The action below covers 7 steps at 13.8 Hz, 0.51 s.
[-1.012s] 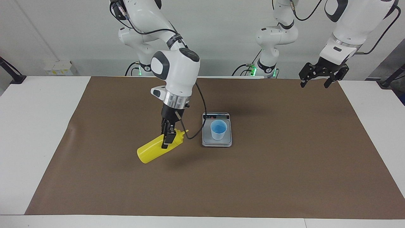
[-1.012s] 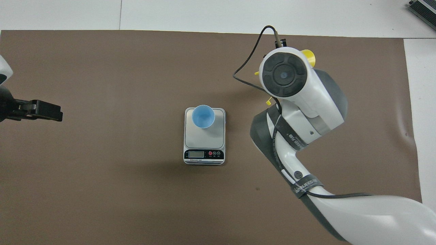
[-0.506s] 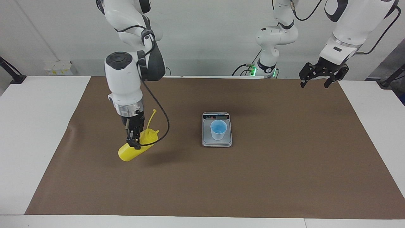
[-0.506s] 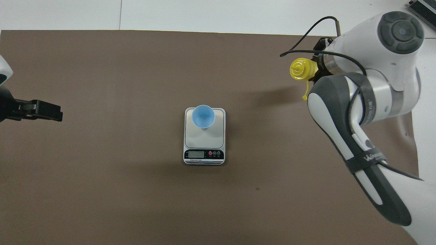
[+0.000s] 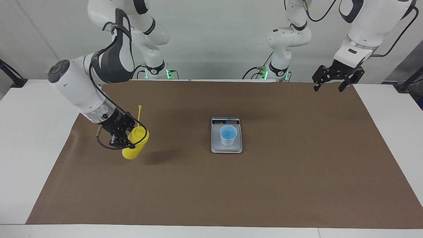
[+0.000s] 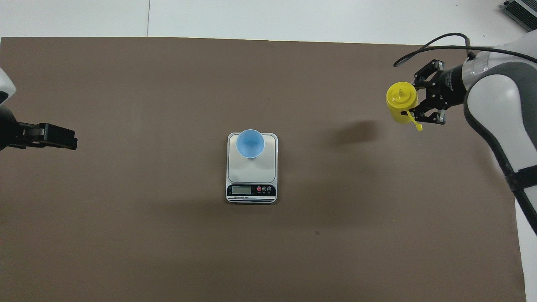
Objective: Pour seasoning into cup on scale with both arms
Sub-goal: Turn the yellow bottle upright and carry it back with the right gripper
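My right gripper needs to set the seasoning down on the bare brown mat straight (image 6: 409,157) across from the scale's plate.
My right gripper (image 5: 129,138) is shut on the seasoning (image 5: 136,142), a yellow squeeze bottle held almost upright just above the mat toward the right arm's end of the table. Its nozzle points up and the tethered cap (image 5: 139,109) sticks up on its strap. In the overhead view the seasoning (image 6: 401,102) sits between the right gripper (image 6: 415,100) fingers. The pale blue cup (image 5: 228,135) (image 6: 250,143) stands on the scale (image 5: 226,148) (image 6: 251,170) mid-table, apart from the bottle. My left gripper (image 5: 328,87) (image 6: 63,140) waits open and raised over the left arm's end.
A brown mat (image 5: 264,191) covers most of the white table (image 5: 29,132). The scale's display strip (image 6: 251,191) faces the robots. A black cable (image 6: 432,42) loops from the right wrist. A grey device (image 6: 520,10) lies at a table corner.
The right arm has carried the bottle away from the scale toward its own end of the table and turned it from lying tilted to nearly upright. The left arm has not moved.
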### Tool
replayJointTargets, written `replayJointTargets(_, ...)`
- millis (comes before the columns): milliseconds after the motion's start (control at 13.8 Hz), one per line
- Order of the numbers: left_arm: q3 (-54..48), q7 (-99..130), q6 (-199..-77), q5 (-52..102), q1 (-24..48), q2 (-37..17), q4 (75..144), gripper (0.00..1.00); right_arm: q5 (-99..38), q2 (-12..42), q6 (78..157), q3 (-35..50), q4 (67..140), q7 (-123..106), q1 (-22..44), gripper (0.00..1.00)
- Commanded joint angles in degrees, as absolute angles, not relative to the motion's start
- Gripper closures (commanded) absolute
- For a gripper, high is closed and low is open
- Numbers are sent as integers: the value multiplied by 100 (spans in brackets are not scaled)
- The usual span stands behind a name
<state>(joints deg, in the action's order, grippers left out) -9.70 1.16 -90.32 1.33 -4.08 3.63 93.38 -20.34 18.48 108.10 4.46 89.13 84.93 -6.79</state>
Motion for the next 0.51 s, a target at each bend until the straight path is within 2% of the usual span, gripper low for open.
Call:
replayJointTargets(0,-993,53,-8982,202,-483,448,9413,0,-2627,1512,10636,519,9544,7833,-1141,100)
replayJointTargets(434,-993,62,-8983,202,-483,439,9413,0,-3278,1494,10582,510,10133,6769,-1836,100)
